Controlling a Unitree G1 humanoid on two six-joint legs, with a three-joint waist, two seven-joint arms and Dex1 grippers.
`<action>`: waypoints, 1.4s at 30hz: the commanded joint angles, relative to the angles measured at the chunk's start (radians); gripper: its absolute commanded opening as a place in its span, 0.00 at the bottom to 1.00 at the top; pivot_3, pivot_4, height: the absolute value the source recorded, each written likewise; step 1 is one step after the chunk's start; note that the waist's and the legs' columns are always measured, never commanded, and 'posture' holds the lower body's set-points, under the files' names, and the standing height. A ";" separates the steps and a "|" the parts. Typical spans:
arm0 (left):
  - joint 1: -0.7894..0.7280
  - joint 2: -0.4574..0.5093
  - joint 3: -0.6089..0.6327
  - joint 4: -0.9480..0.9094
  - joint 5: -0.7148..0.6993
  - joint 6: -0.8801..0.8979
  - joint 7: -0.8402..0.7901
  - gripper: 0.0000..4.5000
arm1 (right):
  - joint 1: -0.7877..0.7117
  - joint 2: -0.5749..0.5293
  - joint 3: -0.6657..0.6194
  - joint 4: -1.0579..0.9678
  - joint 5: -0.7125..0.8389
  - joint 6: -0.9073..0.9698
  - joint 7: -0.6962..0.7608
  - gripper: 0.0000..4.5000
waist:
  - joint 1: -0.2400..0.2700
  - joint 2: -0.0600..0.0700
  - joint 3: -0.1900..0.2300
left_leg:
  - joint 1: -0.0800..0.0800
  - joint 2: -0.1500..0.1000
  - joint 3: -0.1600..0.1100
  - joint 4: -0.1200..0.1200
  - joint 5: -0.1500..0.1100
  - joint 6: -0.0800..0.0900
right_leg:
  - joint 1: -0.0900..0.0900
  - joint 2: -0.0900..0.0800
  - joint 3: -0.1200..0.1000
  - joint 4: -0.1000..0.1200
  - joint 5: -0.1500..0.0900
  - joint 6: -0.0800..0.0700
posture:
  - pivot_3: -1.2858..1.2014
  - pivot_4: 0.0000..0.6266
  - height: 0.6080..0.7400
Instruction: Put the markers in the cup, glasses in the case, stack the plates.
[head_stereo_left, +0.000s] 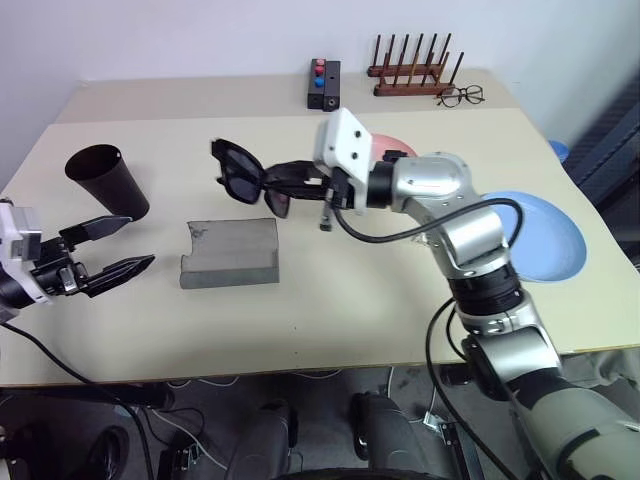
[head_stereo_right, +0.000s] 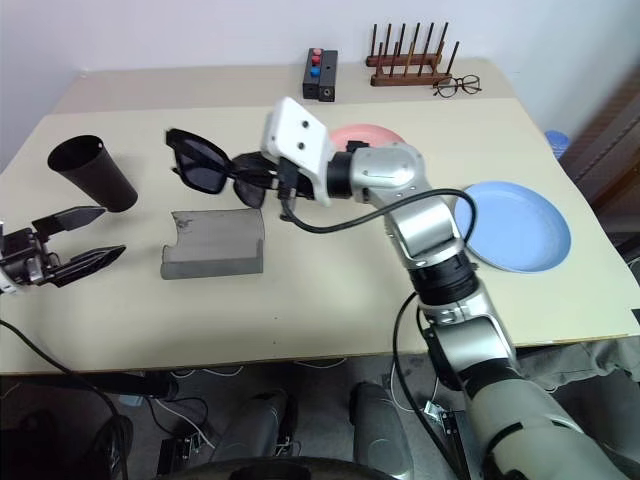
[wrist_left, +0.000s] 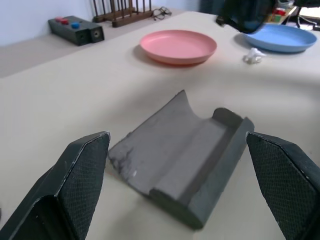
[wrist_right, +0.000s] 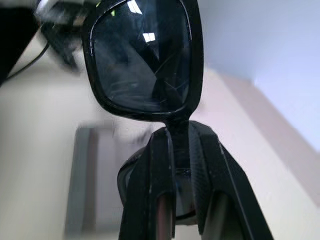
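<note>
The black sunglasses, still in the air behind the case, will be released by my right gripper lengthwise inside the open grey case (head_stereo_left: 238, 251) (wrist_right: 114, 180), just behind the case's front edge.
My right gripper (head_stereo_left: 290, 180) is shut on the bridge of the black sunglasses (head_stereo_left: 238, 170), holding them in the air above the table, just behind the grey case (head_stereo_left: 230, 252). The case lies with its flap folded back. In the right wrist view the glasses (wrist_right: 145, 55) stand up from between the shut fingertips (wrist_right: 165, 150). My left gripper (head_stereo_left: 115, 250) is open at the table's left, level with the case (wrist_left: 185, 150) and apart from it. The black cup (head_stereo_left: 108, 180) stands upright behind it. The pink plate (wrist_left: 178, 46) sits behind my right arm, the blue plate (head_stereo_left: 545, 235) at the right. The markers are out of view.
A small black box with red and blue buttons (head_stereo_left: 324, 84), a wooden peg rack (head_stereo_left: 410, 70) and wire-framed spectacles (head_stereo_left: 460, 96) stand along the far edge. A small white scrap (wrist_left: 254, 55) lies near the blue plate.
</note>
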 joint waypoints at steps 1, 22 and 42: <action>0.043 0.044 0.090 -0.032 -0.047 0.055 -0.026 1.00 | -0.059 0.085 0.031 0.033 -0.027 0.058 -0.110 0.00 | -0.001 0.000 0.000 | 0.000 0.000 0.000 0.000 0.000 0.000 | 0.000 0.000 0.000 0.000 0.000 0.000 | 0.52 0.24 1.00; 0.094 -0.018 0.113 -0.177 -0.052 0.088 0.060 1.00 | -0.055 0.187 0.263 0.269 -0.226 0.114 -0.201 0.00 | -0.027 0.000 0.000 | 0.000 0.000 -0.001 -0.002 0.002 -0.003 | -0.002 0.001 0.000 0.000 0.000 0.000 | 0.52 0.24 1.00; 0.051 -0.025 0.077 -0.177 -0.030 0.075 0.079 1.00 | -0.026 0.070 0.396 0.150 -0.317 0.133 -0.046 0.00 | -0.025 0.000 0.000 | 0.000 0.000 -0.001 -0.003 0.000 -0.001 | -0.001 0.001 0.000 0.000 0.000 0.000 | 0.52 0.24 1.00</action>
